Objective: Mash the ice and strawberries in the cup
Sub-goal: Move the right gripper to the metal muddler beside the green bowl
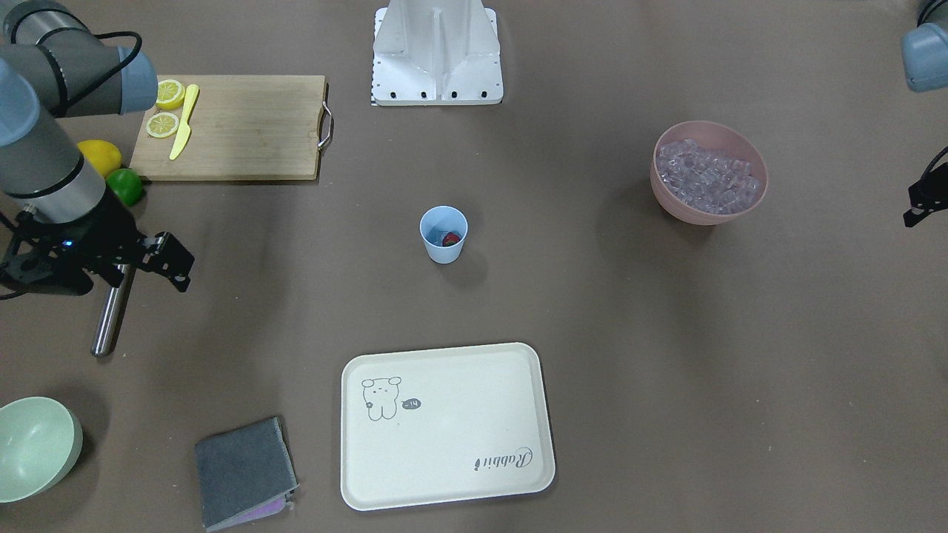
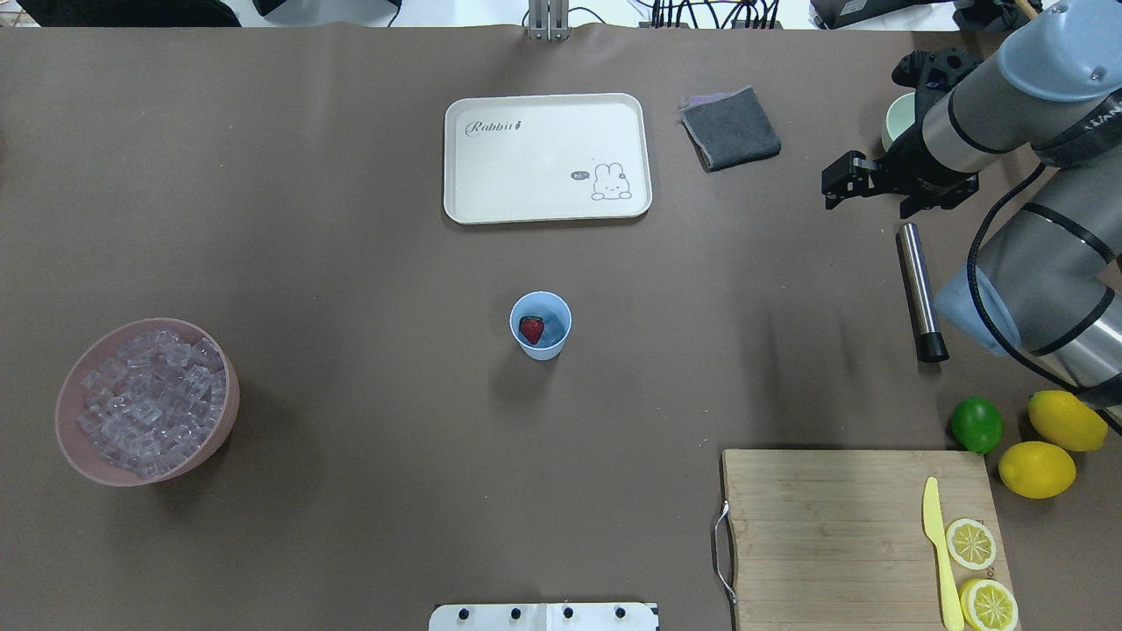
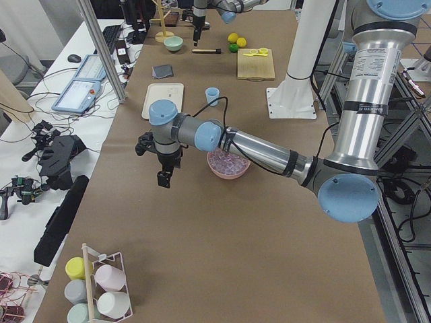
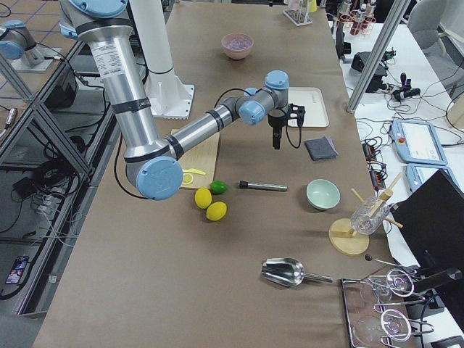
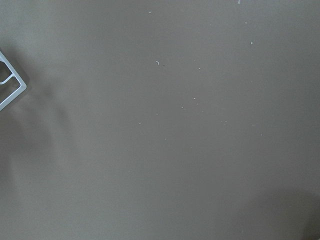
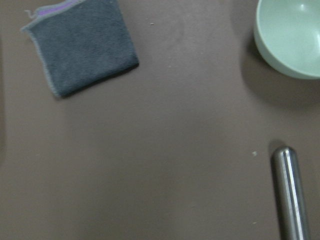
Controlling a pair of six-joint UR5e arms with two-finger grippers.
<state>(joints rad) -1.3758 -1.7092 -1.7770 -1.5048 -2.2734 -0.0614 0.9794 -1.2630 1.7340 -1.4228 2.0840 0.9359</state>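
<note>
The metal rod's rounded end (image 1: 105, 332) (image 6: 288, 179) is the one nearest the pale green bowl. My right gripper will go there next and close.
The light blue cup (image 2: 550, 343) (image 1: 444, 250) stands upright mid-table with a red strawberry (image 2: 531, 329) (image 1: 451, 239) inside. Ice (image 2: 149, 403) (image 1: 709, 178) fills a pink bowl (image 2: 74, 451) at the robot's left. My right gripper (image 2: 833, 186) (image 1: 176, 260) hovers open and empty at the far right, just above the far end of a metal rod (image 2: 919, 285). Far from the cup, my left gripper (image 3: 163, 180) hangs beyond the pink bowl. Only its edge (image 1: 917, 211) shows in the front view, but it is open and empty.
A cream tray (image 2: 543, 188) and grey cloth (image 2: 730, 128) lie beyond the cup. A pale green bowl (image 1: 33, 448) sits by the right arm. The cutting board (image 2: 833, 526) holds lemon slices and a yellow knife (image 2: 936, 548). A lime (image 2: 976, 424) and lemons (image 2: 1037, 469) lie beside it.
</note>
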